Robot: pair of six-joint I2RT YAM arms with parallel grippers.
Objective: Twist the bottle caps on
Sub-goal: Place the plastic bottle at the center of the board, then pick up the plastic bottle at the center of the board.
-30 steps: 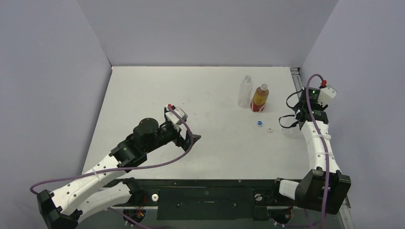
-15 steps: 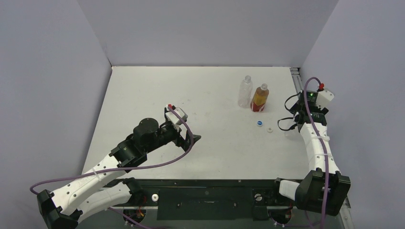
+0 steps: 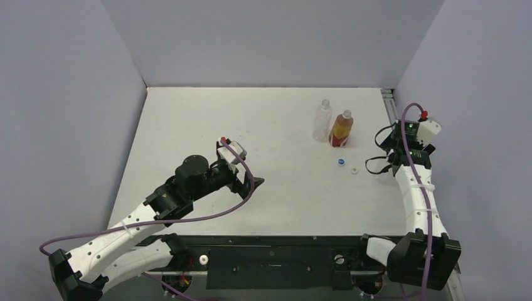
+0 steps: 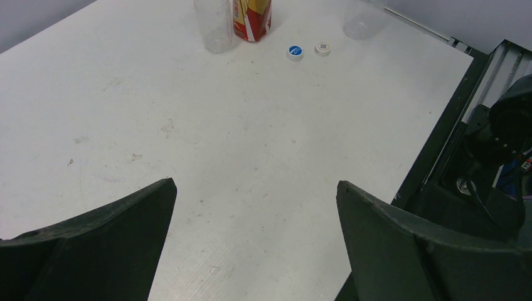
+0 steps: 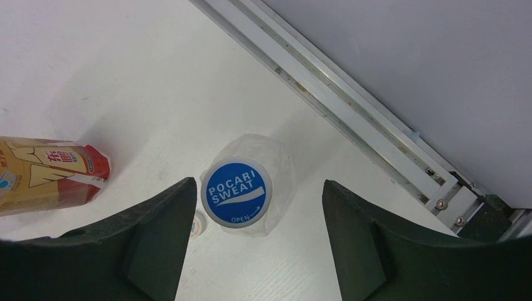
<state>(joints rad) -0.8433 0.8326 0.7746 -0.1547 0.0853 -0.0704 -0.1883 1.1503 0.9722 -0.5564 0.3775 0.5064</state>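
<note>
The uncapped clear bottle's neck [image 3: 325, 103], beside the amber bottle, is the next spot that I need to reach with my right gripper, and I need to close it there.
A clear bottle [image 5: 279, 164] stands between my right gripper's [image 5: 258, 185] open jaws, wearing a blue-and-white cap [image 5: 236, 193] that sits close to the left finger without touching. In the top view the right gripper [image 3: 376, 165] hides this bottle. Another clear bottle [image 3: 322, 120] and the amber bottle [image 3: 341, 128] stand uncapped at the back right. A loose blue-and-white cap [image 3: 340, 162] and a white cap [image 3: 354, 170] lie in front of them. My left gripper [image 3: 250, 182] hovers wide open and empty over mid-table, far from them all [image 4: 256, 183].
The white table [image 3: 219, 113] is enclosed by grey walls at the left, back and right. A metal rail [image 5: 351, 94] runs along the table's right edge, just beyond the right gripper. The arm bases and a black frame [image 3: 270, 263] line the near edge.
My right gripper has opened, letting go of the capped clear bottle, and its wrist has shifted slightly right. The left arm has not moved.
</note>
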